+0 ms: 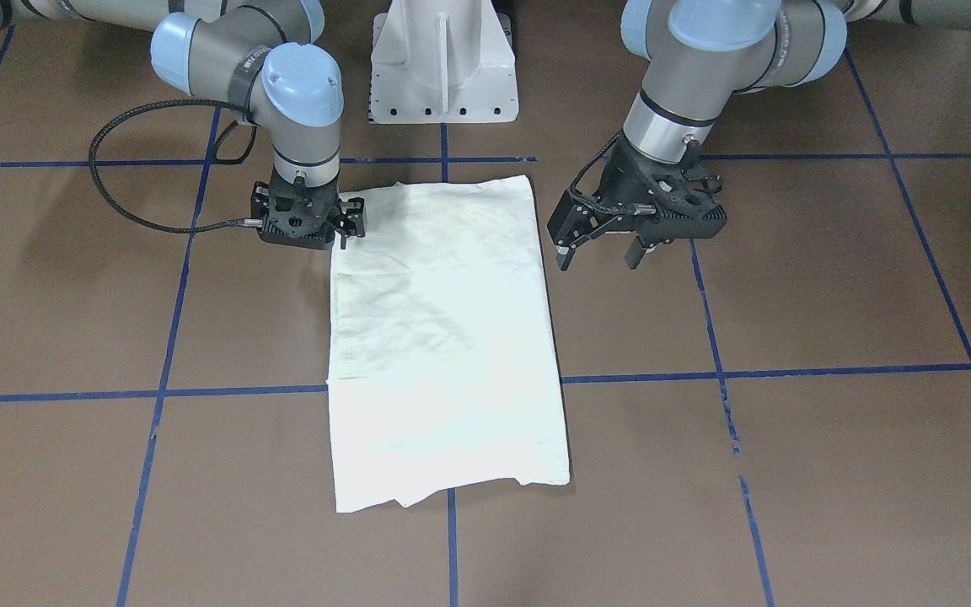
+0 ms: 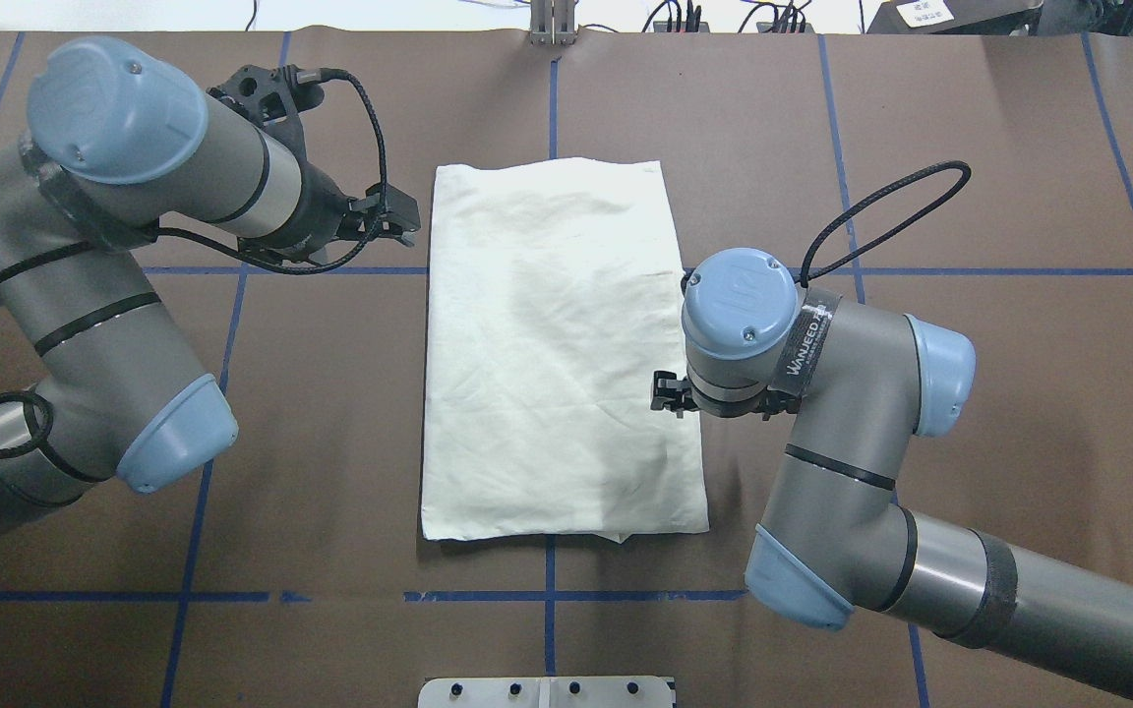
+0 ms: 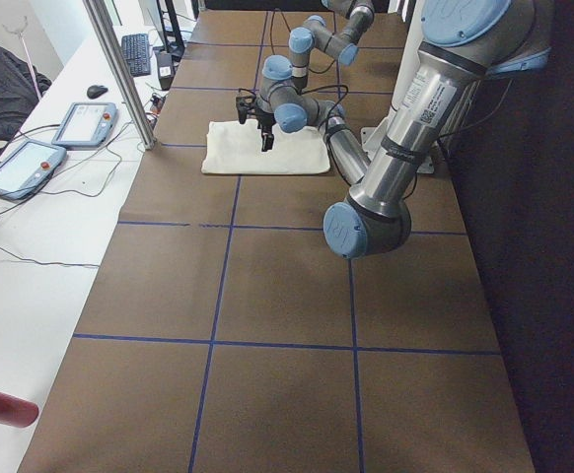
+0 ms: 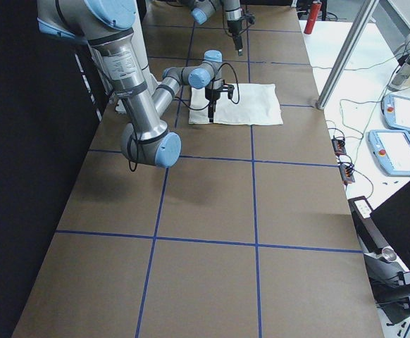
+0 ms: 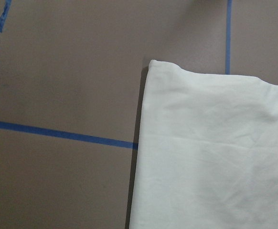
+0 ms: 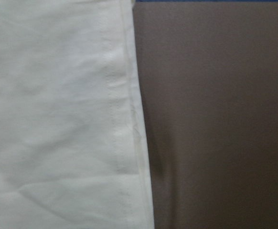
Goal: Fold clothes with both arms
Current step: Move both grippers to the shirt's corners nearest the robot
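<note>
Next, my left gripper grabs the cream shirt by its near corner (image 1: 525, 180) beside the white pedestal base, on this gripper's own side.
The clothes are one cream shirt (image 1: 443, 337), folded into a long rectangle, plain side up, flat on the brown table (image 2: 970, 197). It also shows as the shirt (image 2: 557, 354). My left gripper (image 1: 599, 251) hangs open and empty above the table, just off the shirt's long edge. From overhead this gripper (image 2: 401, 224) sits by the far left corner, and its wrist view shows that corner of the shirt (image 5: 215, 157). My right gripper (image 1: 351, 236) is low at the opposite long edge, near the robot's end. Its wrist view shows the hem of the shirt (image 6: 53, 114) close up. Its jaws are open and empty.
The white pedestal base (image 1: 443, 67) stands at the robot's end of the table. Blue tape lines (image 1: 789, 369) grid the brown surface. Side benches hold control tablets (image 3: 80, 123) and cables, and a metal post (image 3: 119, 69) rises at the table's edge.
</note>
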### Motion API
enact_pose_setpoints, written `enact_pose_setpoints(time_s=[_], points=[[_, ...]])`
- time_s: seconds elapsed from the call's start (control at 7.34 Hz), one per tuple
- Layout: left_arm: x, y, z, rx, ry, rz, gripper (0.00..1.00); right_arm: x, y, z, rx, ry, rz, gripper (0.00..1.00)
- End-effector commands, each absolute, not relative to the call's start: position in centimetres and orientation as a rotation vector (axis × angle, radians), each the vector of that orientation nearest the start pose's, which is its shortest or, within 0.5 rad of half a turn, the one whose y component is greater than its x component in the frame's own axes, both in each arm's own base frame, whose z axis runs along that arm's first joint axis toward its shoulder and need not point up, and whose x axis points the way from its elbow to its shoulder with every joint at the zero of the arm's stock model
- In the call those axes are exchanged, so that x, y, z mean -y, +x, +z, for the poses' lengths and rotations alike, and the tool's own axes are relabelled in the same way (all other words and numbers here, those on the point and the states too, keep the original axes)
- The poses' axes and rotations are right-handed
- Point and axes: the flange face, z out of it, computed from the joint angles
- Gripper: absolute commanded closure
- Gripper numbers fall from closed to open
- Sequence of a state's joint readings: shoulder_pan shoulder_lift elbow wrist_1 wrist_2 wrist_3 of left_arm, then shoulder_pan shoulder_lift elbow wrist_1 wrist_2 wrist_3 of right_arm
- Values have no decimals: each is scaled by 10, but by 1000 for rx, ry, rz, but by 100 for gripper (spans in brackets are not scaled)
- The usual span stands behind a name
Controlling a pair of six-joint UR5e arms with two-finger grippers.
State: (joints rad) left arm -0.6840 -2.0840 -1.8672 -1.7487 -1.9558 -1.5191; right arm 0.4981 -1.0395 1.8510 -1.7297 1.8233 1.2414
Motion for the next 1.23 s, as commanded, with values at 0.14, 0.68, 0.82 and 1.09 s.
enact_pose_setpoints(time_s=[0.14, 0.68, 0.82, 1.09], points=[[362, 496, 236, -984, -229, -659, 1, 375, -469, 216, 815, 84, 69, 0], [282, 565, 269, -859, -258, -686, 13, 369, -466, 206, 842, 70, 66, 0], [280, 567, 270, -856, -259, -682, 16, 369, -466, 205, 845, 72, 66, 0], [281, 567, 272, -848, -256, -685, 31, 368, -466, 204, 846, 72, 65, 0]])
